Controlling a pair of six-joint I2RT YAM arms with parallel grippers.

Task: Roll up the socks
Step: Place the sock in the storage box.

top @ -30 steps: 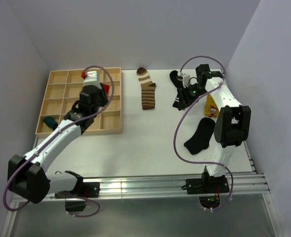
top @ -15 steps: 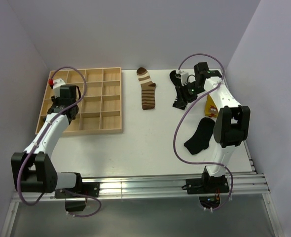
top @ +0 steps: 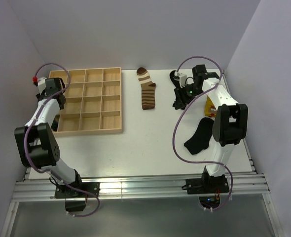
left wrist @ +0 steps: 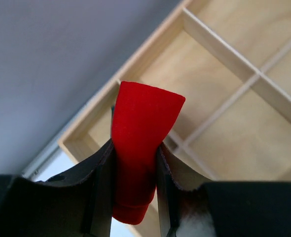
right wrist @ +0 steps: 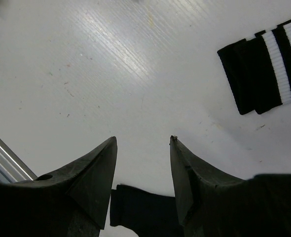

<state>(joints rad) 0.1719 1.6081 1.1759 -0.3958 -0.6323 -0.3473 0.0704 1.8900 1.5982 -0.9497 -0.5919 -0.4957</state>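
Next, my left gripper drops the red sock in the wall-side section (top: 57, 107) (left wrist: 191, 101) just behind the near corner section of the wooden tray.
My left gripper (top: 38, 80) is shut on a red sock (left wrist: 143, 123), holding it over the left side of the wooden tray (top: 111, 129). In the left wrist view the left gripper (left wrist: 134, 153) has both fingers pressed on the red fabric. My right gripper (top: 181, 97) is open and empty, above bare table beside the black sock with white bands (top: 174, 76). That sock also shows in the right wrist view (right wrist: 264, 69). Dark fabric (right wrist: 145, 212) lies near the right gripper (right wrist: 143, 140). A brown-cream striped sock (top: 147, 90), a yellow sock (top: 211, 106) and a plain black sock (top: 200, 136) lie flat on the table.
The tray (left wrist: 219, 47) has several open compartments, and most of the ones in view are bare wood. Grey walls stand close behind the table and on both sides. An aluminium rail (top: 135, 186) runs along the near edge. A dark teal sock shows in the tray's front left compartment.
My left arm has swung left with the red sock, from above the tray's right side to its left side, toward the front. The right arm has barely moved.
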